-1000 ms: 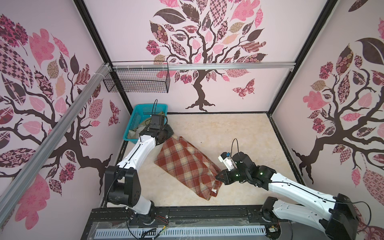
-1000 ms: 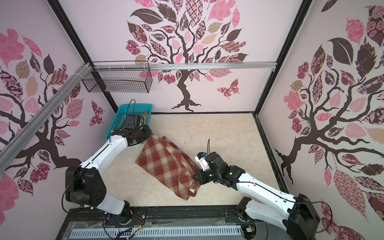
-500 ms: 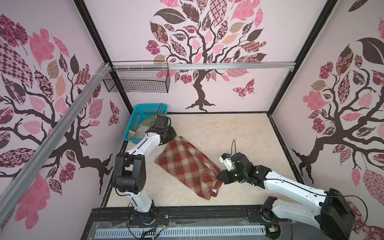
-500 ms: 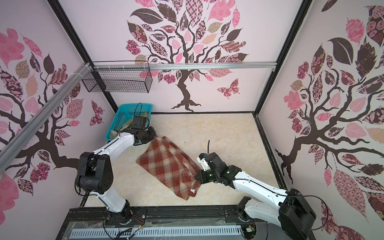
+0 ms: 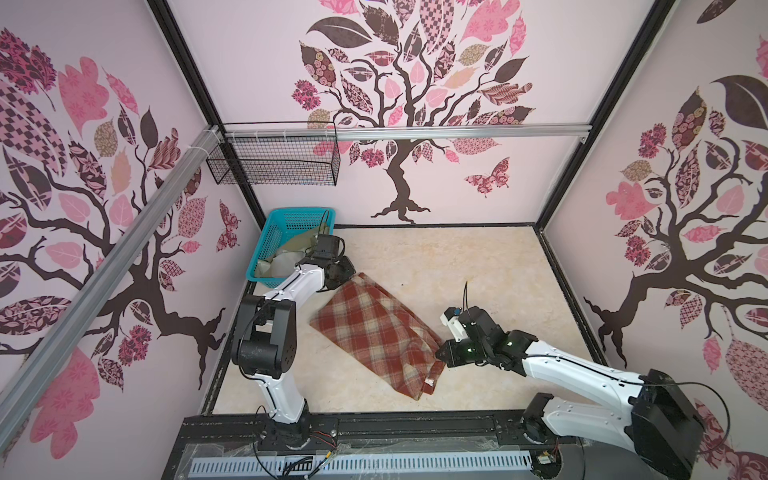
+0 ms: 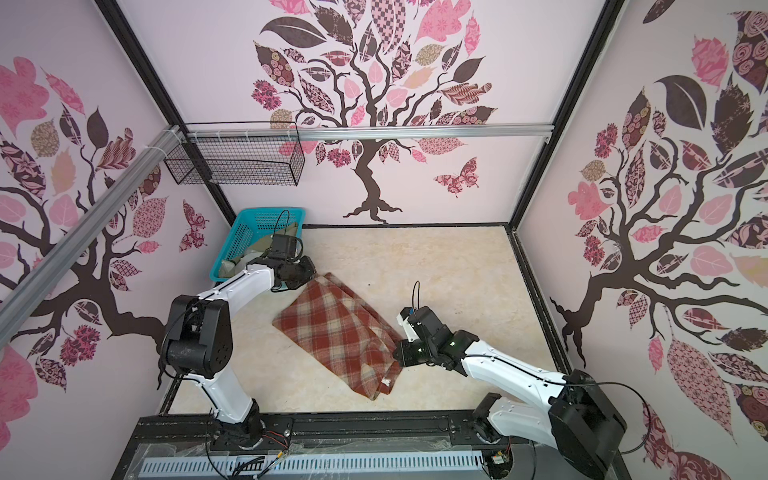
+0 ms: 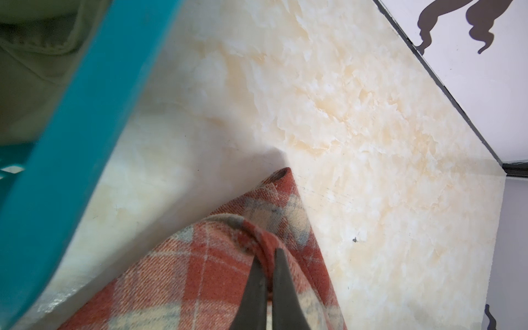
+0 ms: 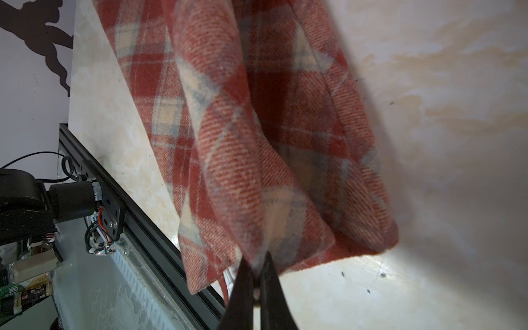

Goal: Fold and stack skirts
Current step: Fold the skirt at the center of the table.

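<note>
The plaid skirt slants toward the black bar, near end bunched; my right gripper needs to grab that end's far corner (image 8: 388, 238) and swing it straight.
The rust-red and cream plaid skirt (image 5: 374, 332) (image 6: 332, 332) lies folded in a long slanted strip on the marble floor. My left gripper (image 5: 347, 276) (image 6: 306, 276) is shut on its far corner beside the basket; the left wrist view shows the dark fingers pinching a ridge of plaid cloth (image 7: 267, 253). My right gripper (image 5: 441, 355) (image 6: 398, 355) is shut on the near right edge, where the plaid skirt (image 8: 243, 143) hangs bunched from the fingertips (image 8: 258, 261). The olive-green skirt (image 5: 291, 249) (image 6: 253, 249) (image 7: 28, 57) lies crumpled in the basket.
The turquoise basket (image 5: 264, 245) (image 6: 230, 245) (image 7: 85, 114) stands at the far left corner, close to my left wrist. A black wire basket (image 5: 274, 162) hangs on the back wall. A black rail (image 5: 374, 419) borders the front edge near the skirt's lower end.
My left arm's elbow has swung up and in, and its gripper has shifted slightly right and nearer with the skirt corner. The right gripper and the skirt's outline have hardly moved.
</note>
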